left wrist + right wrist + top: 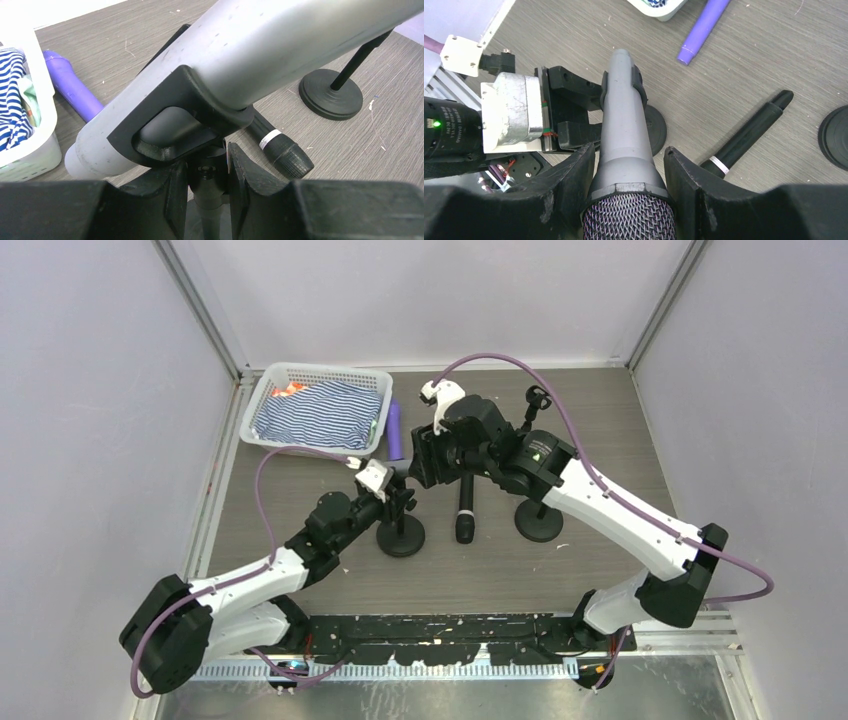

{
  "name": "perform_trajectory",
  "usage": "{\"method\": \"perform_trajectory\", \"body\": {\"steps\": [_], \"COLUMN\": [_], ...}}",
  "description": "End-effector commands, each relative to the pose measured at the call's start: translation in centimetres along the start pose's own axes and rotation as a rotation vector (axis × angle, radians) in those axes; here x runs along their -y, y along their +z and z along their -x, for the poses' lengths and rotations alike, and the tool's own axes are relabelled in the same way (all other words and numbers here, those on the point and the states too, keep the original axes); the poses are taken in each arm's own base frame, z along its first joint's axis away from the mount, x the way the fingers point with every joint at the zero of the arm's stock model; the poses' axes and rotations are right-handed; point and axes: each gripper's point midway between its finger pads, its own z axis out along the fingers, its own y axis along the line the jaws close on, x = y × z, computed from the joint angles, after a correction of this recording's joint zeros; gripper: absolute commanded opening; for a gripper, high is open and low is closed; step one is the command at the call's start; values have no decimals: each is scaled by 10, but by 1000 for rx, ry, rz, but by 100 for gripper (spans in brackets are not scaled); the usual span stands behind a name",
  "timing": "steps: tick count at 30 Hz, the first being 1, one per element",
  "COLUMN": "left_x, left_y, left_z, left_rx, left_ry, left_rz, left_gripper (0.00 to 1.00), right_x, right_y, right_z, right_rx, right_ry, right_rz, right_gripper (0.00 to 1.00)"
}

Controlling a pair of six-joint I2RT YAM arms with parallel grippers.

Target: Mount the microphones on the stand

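My left gripper is going to let go of the stand on the bare table (434, 405) (117, 35), just to the right of the purple tube's far end, near the back wall.
A grey microphone (624, 130) with a mesh head lies in the black clip (175, 100) of the left stand (401, 537). My right gripper (630, 165) is shut on the microphone just below its head. My left gripper (207, 170) is shut on the stand's stem (207, 195) right under the clip. A black microphone (465, 510) lies flat on the table between the two stands. It also shows in the right wrist view (749, 132). A second stand (539, 520) stands to the right, its clip empty. A purple tube (394, 430) lies beside the basket.
A white basket (320, 370) with striped cloth sits at the back left. White walls enclose the wooden table on three sides. Both arms meet over the table's middle.
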Motion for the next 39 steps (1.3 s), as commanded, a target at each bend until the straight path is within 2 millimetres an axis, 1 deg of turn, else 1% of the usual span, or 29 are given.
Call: {"method": "perform_trajectory", "body": {"steps": [1,6,11,19,23,26,27,30,32,33,35,37,39], "left_x": [63,69,69,69,68,66,63,55,51,49,46,44,43], "left_y": [2,3,2,-1,-2,-2,-2,-3,-4,-5,-7,-8,-10], "left_z": [27,24,23,20,20,18,17,12,9,8,5,3,1], "left_rx": [96,85,83,79,75,72,69,62,59,58,54,51,48], "left_ry": [75,94,96,96,94,93,93,86,76,72,67,60,56], "left_rz": [-266,-276,-276,-275,-270,-260,-245,-203,-177,-166,-152,-143,-138], "left_gripper": [0,0,0,0,0,0,0,0,0,0,0,0,0], "right_x": [25,26,29,29,29,30,30,27,22,18,12,7,3], "right_y": [46,59,72,95,100,99,97,83,71,63,46,28,7], "right_z": [-125,-124,-123,-127,-125,-115,-109,-82,-60,-48,-26,-5,12], "right_rx": [-466,-475,-476,-477,-469,-431,-409,-307,-214,-167,-87,-7,67], "right_ry": [-67,-73,-80,-75,-72,-63,-62,-50,-39,-33,-22,-17,-8], "right_rz": [-88,-108,-130,-140,-142,-152,-157,-152,-130,-113,-81,-54,-27], "right_gripper": [1,1,1,1,1,1,6,42,59,64,71,75,77]}}
